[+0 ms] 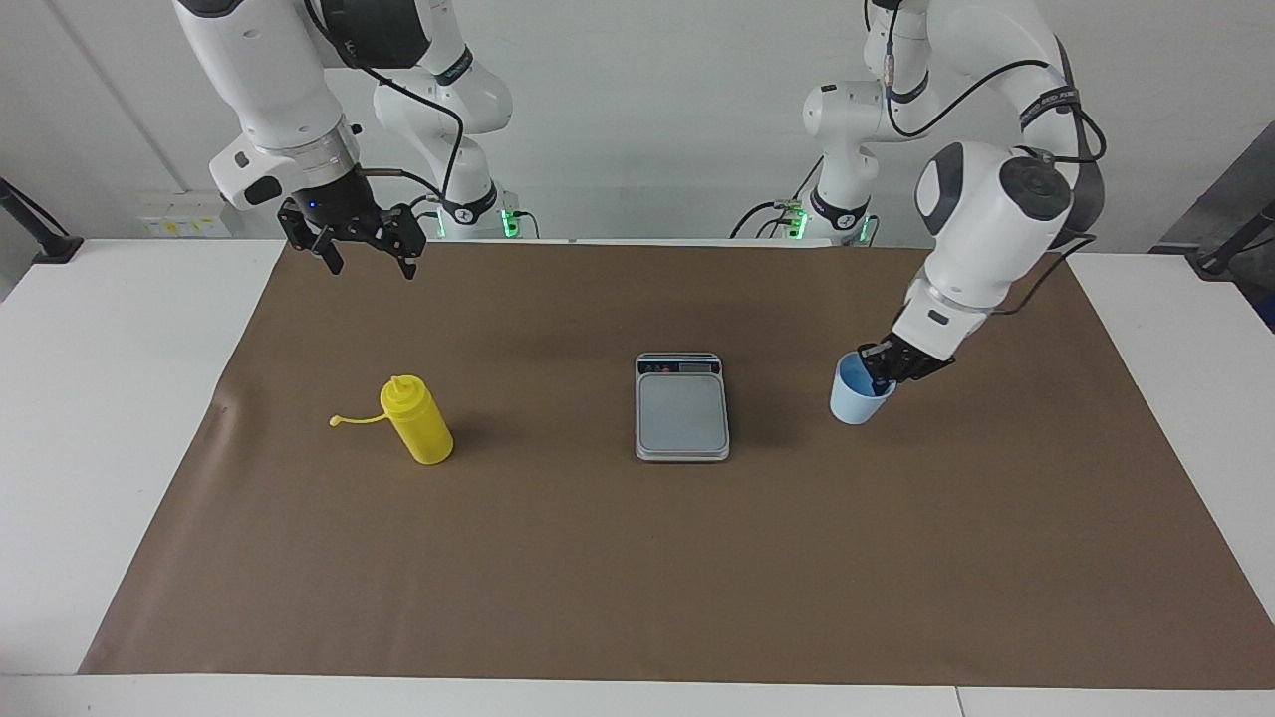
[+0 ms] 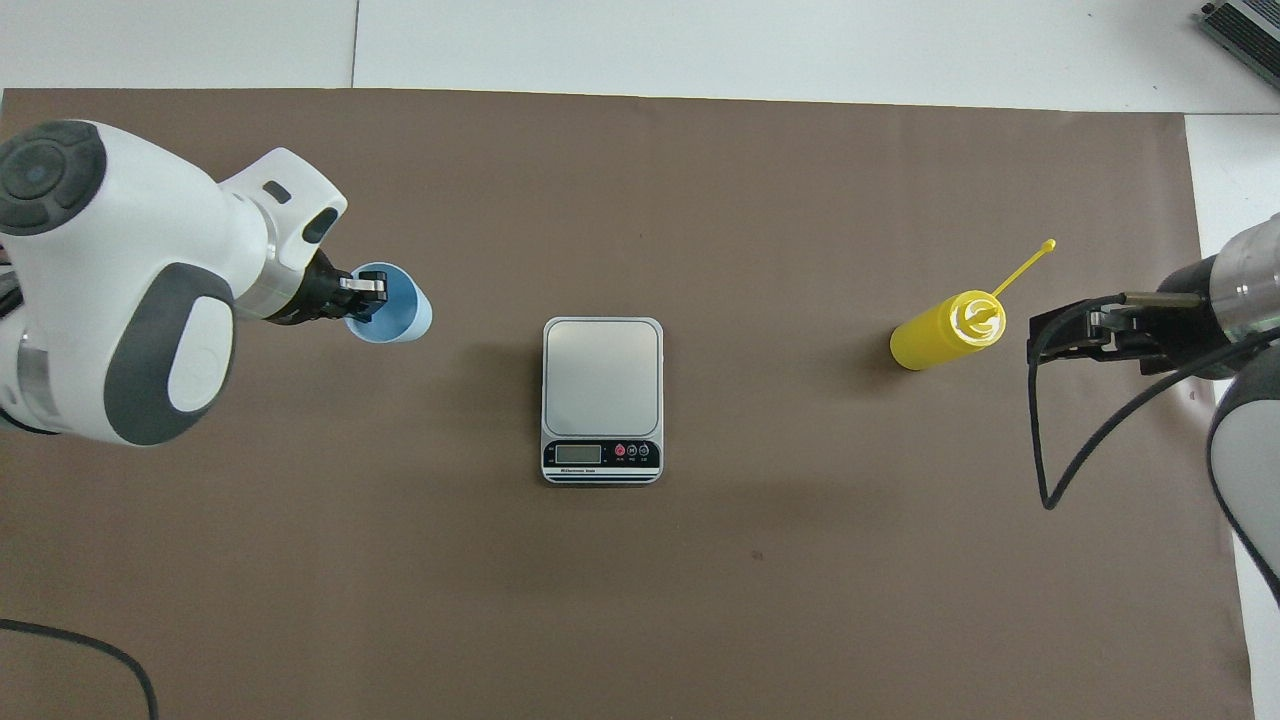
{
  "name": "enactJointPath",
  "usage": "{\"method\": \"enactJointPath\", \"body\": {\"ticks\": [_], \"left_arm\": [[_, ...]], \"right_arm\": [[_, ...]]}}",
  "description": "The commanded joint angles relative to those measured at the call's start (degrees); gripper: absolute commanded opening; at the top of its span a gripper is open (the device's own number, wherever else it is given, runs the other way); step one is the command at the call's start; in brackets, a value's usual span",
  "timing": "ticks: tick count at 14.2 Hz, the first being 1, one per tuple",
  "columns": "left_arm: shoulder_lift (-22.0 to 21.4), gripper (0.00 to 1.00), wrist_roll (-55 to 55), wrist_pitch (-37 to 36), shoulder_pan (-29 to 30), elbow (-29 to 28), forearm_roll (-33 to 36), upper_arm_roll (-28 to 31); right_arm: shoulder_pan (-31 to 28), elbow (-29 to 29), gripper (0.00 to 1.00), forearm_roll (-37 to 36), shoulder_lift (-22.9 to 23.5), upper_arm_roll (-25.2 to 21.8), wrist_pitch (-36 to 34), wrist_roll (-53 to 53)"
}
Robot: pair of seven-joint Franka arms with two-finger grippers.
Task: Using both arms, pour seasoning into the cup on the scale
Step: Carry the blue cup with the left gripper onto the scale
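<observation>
Next, my left gripper lets go of the light blue cup on the scale's plate, at the plate's end [image 2: 596, 353] away from the scale's display.
The light blue cup [image 1: 855, 400] hangs tilted well above the mat beside the scale, toward the left arm's end. My left gripper [image 1: 879, 372] is shut on the cup's rim, one finger inside it; from overhead the cup [image 2: 400, 320] and left gripper [image 2: 366, 300] show the same grip. The silver-grey scale [image 1: 682, 410] [image 2: 602, 378] lies bare mid-mat, display toward the robots. The yellow seasoning bottle [image 1: 419, 426] [image 2: 942, 334] stands upright toward the right arm's end, cap off on its tether. My right gripper [image 1: 370, 266] [image 2: 1036, 338] waits open, high over the mat beside the bottle.
A brown mat [image 1: 598, 578] covers most of the white table [image 1: 110, 398]. The bottle's cap tether [image 2: 1026, 265] sticks out sideways above the mat. Black cables hang off both arms.
</observation>
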Motion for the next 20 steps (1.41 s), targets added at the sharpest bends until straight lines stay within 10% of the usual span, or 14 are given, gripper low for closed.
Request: {"method": "enactJointPath", "body": {"ticks": [1, 11, 20], "left_arm": [[0.52, 0.0, -2.2, 4.91, -5.74, -1.21, -0.99, 1.09], [8.34, 0.0, -9.66, 13.26, -18.14, -1.91, -0.55, 1.09], [9.31, 0.0, -9.85, 12.05, -17.71, -0.69, -0.28, 1.44]], "right_arm": [[-0.62, -0.55, 1.0, -0.24, -0.89, 0.31, -0.74, -1.12], [0.17, -0.63, 1.0, -0.5, -1.07, 0.58, -0.91, -3.23], [0.08, -0.63, 1.0, -0.15, -1.07, 0.58, -1.18, -3.4]]}}
